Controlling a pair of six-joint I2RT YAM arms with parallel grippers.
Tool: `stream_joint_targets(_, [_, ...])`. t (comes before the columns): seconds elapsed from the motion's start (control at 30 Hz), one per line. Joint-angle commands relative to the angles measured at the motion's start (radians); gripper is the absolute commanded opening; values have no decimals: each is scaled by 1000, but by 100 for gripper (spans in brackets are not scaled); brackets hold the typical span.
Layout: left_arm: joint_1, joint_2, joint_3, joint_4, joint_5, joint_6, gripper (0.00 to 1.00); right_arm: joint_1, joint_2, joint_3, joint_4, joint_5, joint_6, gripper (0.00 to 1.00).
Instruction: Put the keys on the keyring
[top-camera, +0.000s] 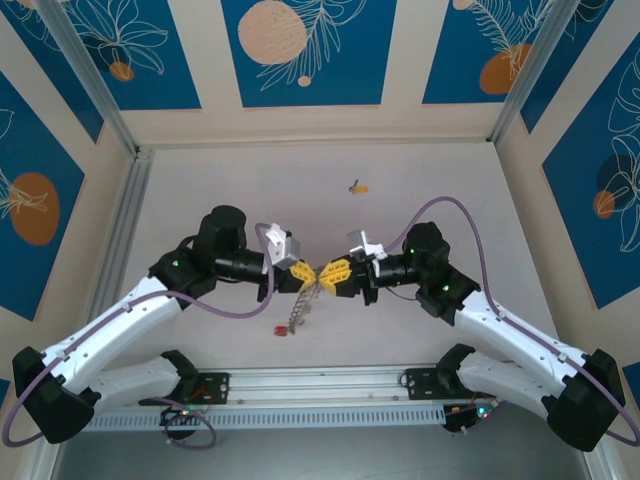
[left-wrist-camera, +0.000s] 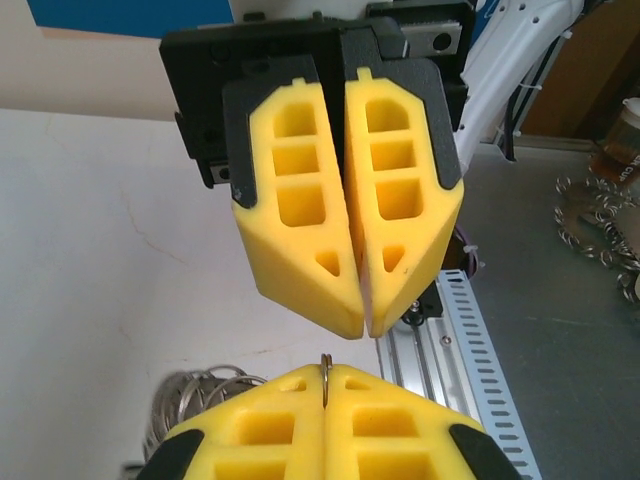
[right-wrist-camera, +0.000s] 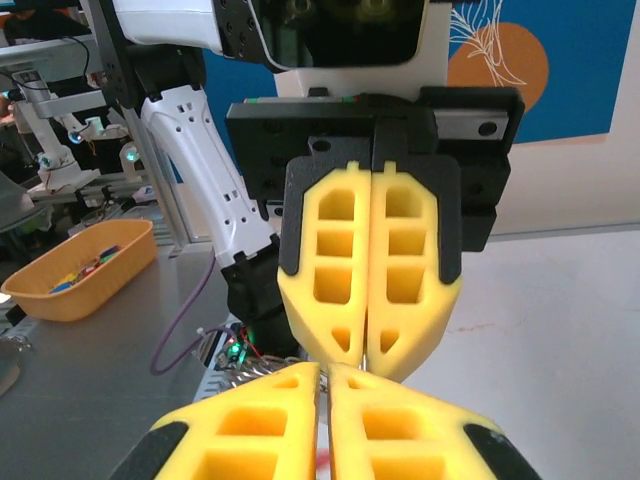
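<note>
The closed fingers of the robot's right gripper are off to one side of the keyring's rim, so that gripper should open, line up and close on the keyring's rim (right-wrist-camera: 365, 364).
My left gripper (top-camera: 305, 273) and right gripper (top-camera: 336, 272) meet tip to tip above the table's middle. The left gripper (left-wrist-camera: 325, 370) is shut on the thin metal rim of the keyring (left-wrist-camera: 325, 362). The ring's silvery pieces (top-camera: 296, 312) hang below it, and some show as loops (left-wrist-camera: 195, 392) beside my fingers. The right gripper (right-wrist-camera: 325, 368) is closed to a narrow gap on nothing, and the table shows through it. A red-tagged key (top-camera: 281, 330) lies on the table under the ring. A yellow-tagged key (top-camera: 357, 186) lies farther back.
An aluminium rail (top-camera: 320, 385) runs along the near edge between the arm bases. An orange tray (right-wrist-camera: 75, 270) with small bits stands off the table behind the left arm. More loose metal rings (left-wrist-camera: 590, 220) lie on the grey bench. Blue patterned walls enclose the table.
</note>
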Motion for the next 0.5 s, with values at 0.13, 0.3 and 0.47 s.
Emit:
stream_joint_targets(0.13, [-15, 14, 43, 31, 10, 21, 0, 22, 21, 13, -59, -37, -63, 13])
stream_joint_targets(0.3, [-15, 8, 43, 20, 4, 22, 0, 28, 7, 12, -102, -21, -88, 15])
stream_joint_targets(0.47, [-17, 5, 45, 28, 28, 15, 0, 27, 23, 6, -88, -14, -99, 15])
